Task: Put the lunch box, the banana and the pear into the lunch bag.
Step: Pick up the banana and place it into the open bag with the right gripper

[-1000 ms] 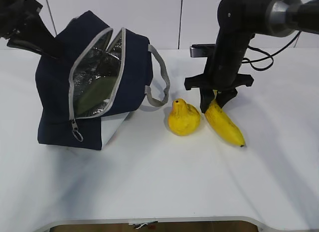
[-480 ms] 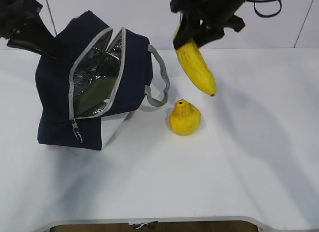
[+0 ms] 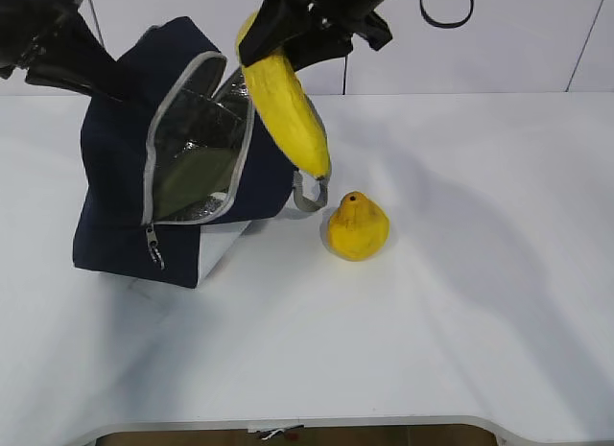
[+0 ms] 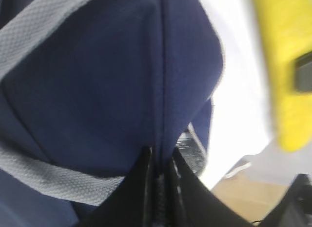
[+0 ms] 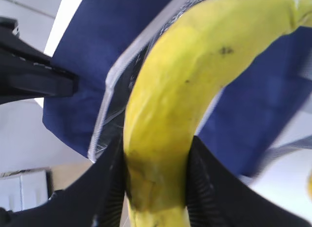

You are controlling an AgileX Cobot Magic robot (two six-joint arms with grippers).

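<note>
Next, I let go of the banana with my right gripper on the pale green lid of the lunch box (image 3: 215,167) inside the bag.
My right gripper (image 3: 288,38) is shut on the banana (image 3: 288,105) and holds it in the air at the top of the open lunch bag (image 3: 115,168), its tip hanging in front of the bag's right side. The banana fills the right wrist view (image 5: 185,105) between the black fingers (image 5: 207,188). The pale green lid of the lunch box shows inside the foil lining. The pear (image 3: 357,225) stands on the table right of the bag. My left gripper (image 4: 160,163) is shut on the bag's navy fabric (image 4: 97,80) at its top left edge.
The white table (image 3: 432,302) carries the bag and pear. A grey webbing handle (image 3: 309,192) hangs off the bag's right side, close to the pear. A white wall stands behind. The table's front edge runs along the bottom.
My right gripper lifted the banana off the table beside the pear and carried it up and left to the bag's opening. The bag's mouth has shifted slightly. The pear stays put.
</note>
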